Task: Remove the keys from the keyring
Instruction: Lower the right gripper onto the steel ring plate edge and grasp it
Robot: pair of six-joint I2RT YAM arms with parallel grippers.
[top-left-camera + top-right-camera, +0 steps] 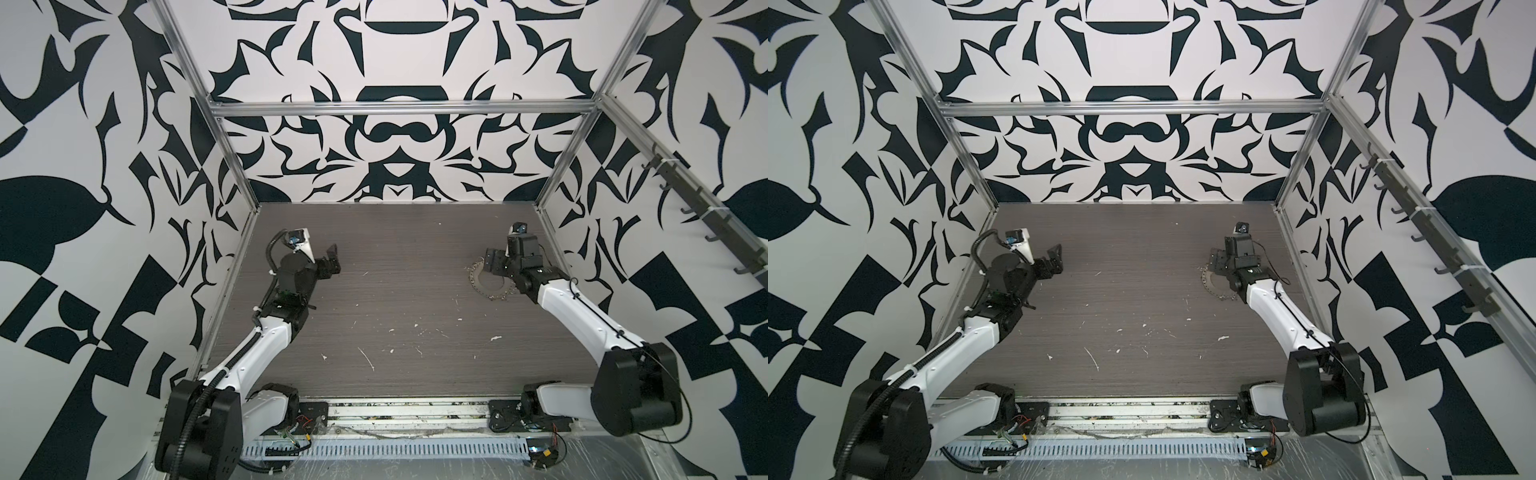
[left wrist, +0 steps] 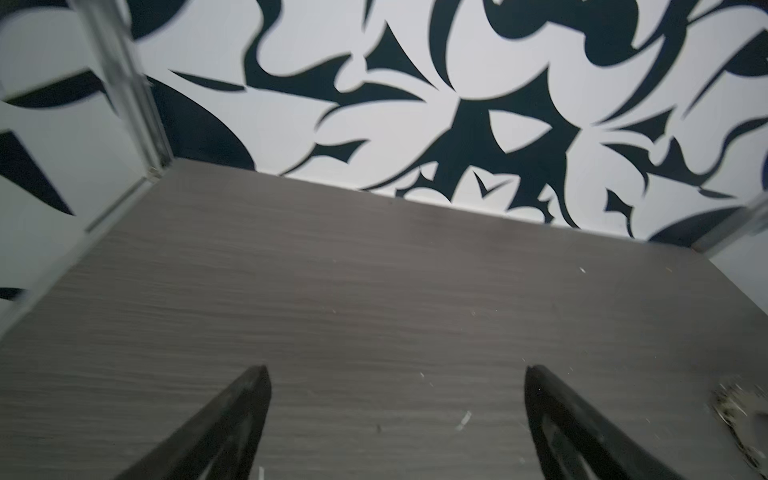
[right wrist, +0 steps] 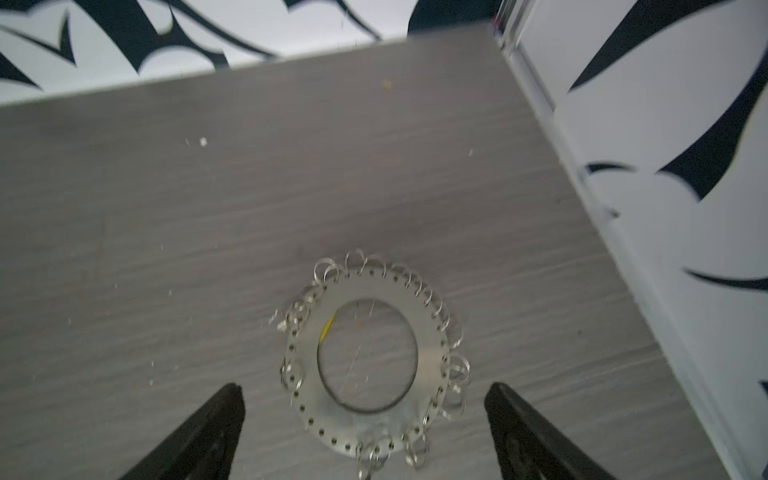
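Observation:
The robot's right gripper will close on the pierced rim (image 1: 471, 277) (image 3: 295, 382) of the keyring, on the side toward the left gripper, near the keys' yellow sliver.
The keyring (image 3: 374, 286) is a flat silver hoop with a pierced rim and many small split rings, lying on the grey table. Only a yellow sliver of the keys (image 3: 328, 328) shows, at the inner edge of the hoop's hole. My right gripper (image 3: 365, 390) hangs over the hoop, open, a finger on each side and touching nothing. In both top views it (image 1: 491, 262) (image 1: 1216, 262) hides part of the keyring (image 1: 473, 277) (image 1: 1203, 279). My left gripper (image 1: 334, 258) (image 1: 1057, 258) (image 2: 397, 370) is open and empty over bare table at the far left.
White paint flecks (image 1: 365, 357) dot the table's front half. Patterned walls and aluminium posts (image 1: 552, 183) close in the back and sides; the right wall (image 3: 623, 208) stands close to the keyring. A rail of hooks (image 1: 706, 216) runs along the right wall.

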